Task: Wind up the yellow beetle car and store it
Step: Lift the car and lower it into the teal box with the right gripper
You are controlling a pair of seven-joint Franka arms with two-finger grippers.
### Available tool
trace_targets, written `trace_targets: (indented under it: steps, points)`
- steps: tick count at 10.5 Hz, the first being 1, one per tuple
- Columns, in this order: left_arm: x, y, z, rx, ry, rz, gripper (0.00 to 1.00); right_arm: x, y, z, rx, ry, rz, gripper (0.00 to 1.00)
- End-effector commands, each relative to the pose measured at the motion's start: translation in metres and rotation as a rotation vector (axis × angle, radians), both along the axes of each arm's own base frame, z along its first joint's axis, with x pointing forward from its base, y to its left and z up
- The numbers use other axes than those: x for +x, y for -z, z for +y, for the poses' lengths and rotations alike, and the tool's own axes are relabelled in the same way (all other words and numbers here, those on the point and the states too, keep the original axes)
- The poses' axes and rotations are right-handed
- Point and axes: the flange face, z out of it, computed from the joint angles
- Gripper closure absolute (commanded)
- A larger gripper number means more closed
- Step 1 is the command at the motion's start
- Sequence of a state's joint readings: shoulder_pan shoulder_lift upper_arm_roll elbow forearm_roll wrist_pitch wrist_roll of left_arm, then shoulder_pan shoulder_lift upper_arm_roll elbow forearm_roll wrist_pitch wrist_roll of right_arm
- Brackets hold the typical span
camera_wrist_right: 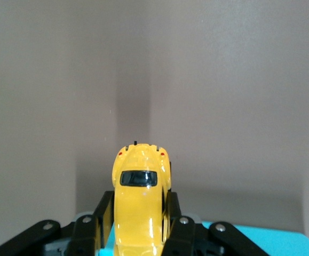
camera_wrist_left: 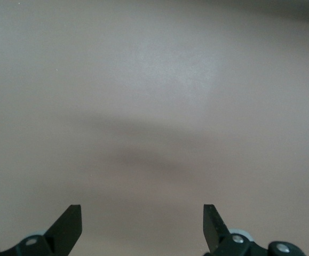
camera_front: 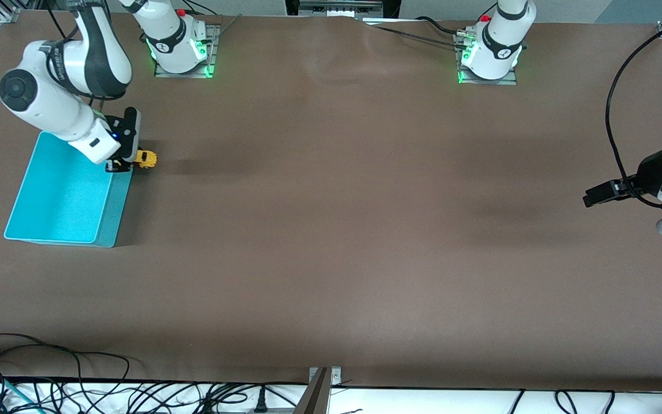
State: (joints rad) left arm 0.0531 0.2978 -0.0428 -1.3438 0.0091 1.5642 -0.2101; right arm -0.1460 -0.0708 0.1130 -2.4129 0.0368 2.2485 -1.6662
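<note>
The yellow beetle car, now held over the bin's corner, will sit on the turquoise bin's bottom toward the arm bases (camera_front: pixel 86 170) after my right gripper releases it.
The yellow beetle car (camera_front: pixel 147 158) is held in my right gripper (camera_front: pixel 133 163), whose fingers press on both of its sides. In the right wrist view the car (camera_wrist_right: pixel 139 208) sits between the black fingers (camera_wrist_right: pixel 102 216), its dark window toward the camera. The gripper holds it over the corner of the turquoise bin (camera_front: pixel 64 192) that lies toward the table's middle and the robots' bases; the car sticks out past the rim. The bin's edge shows under the car in the right wrist view (camera_wrist_right: pixel 250 237). My left gripper (camera_front: pixel 595 195) waits open and empty at the left arm's end of the table; its fingers (camera_wrist_left: pixel 69 226) stand wide apart over bare table.
The brown table (camera_front: pixel 331 230) is bare apart from the bin. Cables (camera_front: pixel 78 385) lie along the table's edge nearest the front camera. The arm bases (camera_front: pixel 181 52) stand along the edge farthest from it.
</note>
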Motion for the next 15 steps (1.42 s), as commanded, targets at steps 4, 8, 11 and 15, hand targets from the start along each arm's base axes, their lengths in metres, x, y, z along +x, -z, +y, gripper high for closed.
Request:
trace_targets:
  steps: [4,8,11,15]
  points:
    - [-0.003,-0.005,0.019,-0.03,-0.013,-0.005,0.0,-0.012,-0.01,-0.098,-0.034,-0.233,0.007,1.0]
    - [-0.003,-0.005,0.017,-0.03,-0.012,-0.005,0.0,-0.02,0.008,-0.158,-0.075,-0.38,-0.007,1.0]
    - [-0.003,-0.004,0.02,-0.03,-0.015,-0.002,0.0,-0.017,0.054,-0.199,-0.026,-0.482,-0.01,1.0]
    - [-0.003,-0.004,0.019,-0.029,-0.013,-0.002,0.0,-0.022,0.106,-0.226,0.073,-0.58,-0.037,1.0]
